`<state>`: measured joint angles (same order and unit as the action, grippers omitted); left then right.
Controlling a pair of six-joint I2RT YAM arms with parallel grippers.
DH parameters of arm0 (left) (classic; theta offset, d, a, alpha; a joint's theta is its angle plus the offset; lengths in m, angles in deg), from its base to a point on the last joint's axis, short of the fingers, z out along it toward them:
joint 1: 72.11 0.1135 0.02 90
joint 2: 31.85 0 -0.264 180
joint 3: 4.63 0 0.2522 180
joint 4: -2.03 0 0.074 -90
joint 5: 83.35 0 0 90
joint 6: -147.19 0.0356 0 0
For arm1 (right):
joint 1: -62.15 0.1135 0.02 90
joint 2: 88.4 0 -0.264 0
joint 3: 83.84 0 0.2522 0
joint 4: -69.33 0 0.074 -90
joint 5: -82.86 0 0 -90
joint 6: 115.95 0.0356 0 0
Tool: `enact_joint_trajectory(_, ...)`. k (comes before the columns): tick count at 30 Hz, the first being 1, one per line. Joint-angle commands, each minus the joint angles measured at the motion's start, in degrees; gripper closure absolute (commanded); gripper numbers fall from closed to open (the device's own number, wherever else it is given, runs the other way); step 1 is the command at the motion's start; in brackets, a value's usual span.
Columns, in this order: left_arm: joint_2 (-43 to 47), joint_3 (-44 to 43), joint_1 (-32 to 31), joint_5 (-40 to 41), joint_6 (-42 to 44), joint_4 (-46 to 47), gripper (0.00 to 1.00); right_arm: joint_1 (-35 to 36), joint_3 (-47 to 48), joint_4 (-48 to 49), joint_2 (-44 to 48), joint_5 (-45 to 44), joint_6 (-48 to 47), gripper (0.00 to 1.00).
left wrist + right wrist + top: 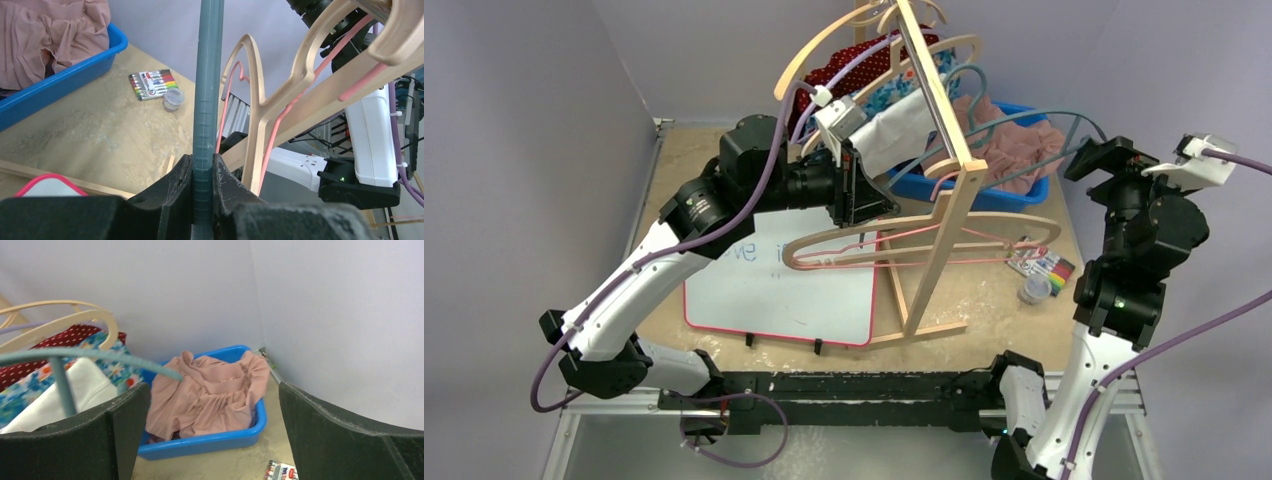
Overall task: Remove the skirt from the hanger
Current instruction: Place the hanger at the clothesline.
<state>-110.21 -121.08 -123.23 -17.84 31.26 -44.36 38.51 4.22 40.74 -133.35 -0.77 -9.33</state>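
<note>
Next, my left gripper lets go of the teal hanger. I expect it will then hang between the white garment and the pink wire hanger (910, 177).
A pink skirt (1009, 150) lies crumpled in the blue tub (984, 196) at the back right, also seen in the right wrist view (210, 390) and the left wrist view (45, 35). My left gripper (202, 170) is shut on the bar of a bare teal hanger (207, 90), holding it up beside the wooden rack (879, 203). The teal hanger (1024, 113) reaches over the tub with no cloth on it. My right gripper (213, 387) stands open and empty, raised at the right (1104, 155), facing the tub from a distance.
The wooden rack (944, 160) carries wooden hangers, a pink wire hanger (894, 255), and red dotted (844, 75), floral and white (904, 125) garments. A whiteboard (774, 290) lies under the left arm. A marker pack (1046, 266) and small jar (1034, 290) sit near the right arm.
</note>
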Motion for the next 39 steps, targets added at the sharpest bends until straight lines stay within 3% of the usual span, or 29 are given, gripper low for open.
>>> enact_joint_trajectory(1,2.1,0.0,0.0,-1.5,0.3,0.7,1.00,0.1,1.1,-0.6,-0.1,-10.4,-2.9,0.01)
enact_joint_trajectory(7,2.2,1.1,0.0,-0.1,-5.5,2.8,1.00,0.1,-1.7,-0.4,1.4,-14.9,-5.8,0.01)
enact_joint_trajectory(16,5.6,4.9,0.1,-3.4,-12.4,9.4,1.00,0.2,-3.1,4.5,4.8,-4.8,-7.8,0.01)
enact_joint_trajectory(26,7.0,6.4,0.2,-5.4,-24.3,15.0,1.00,0.2,-1.0,4.5,4.5,-4.9,-7.7,0.01)
enact_joint_trajectory(34,8.3,6.3,0.2,-3.6,-22.0,11.6,1.00,0.2,-0.8,4.9,4.4,-4.6,-7.6,0.01)
enact_joint_trajectory(39,9.7,8.1,0.2,-3.0,-11.7,7.6,1.00,0.2,1.4,4.5,3.6,-2.6,-7.0,0.01)
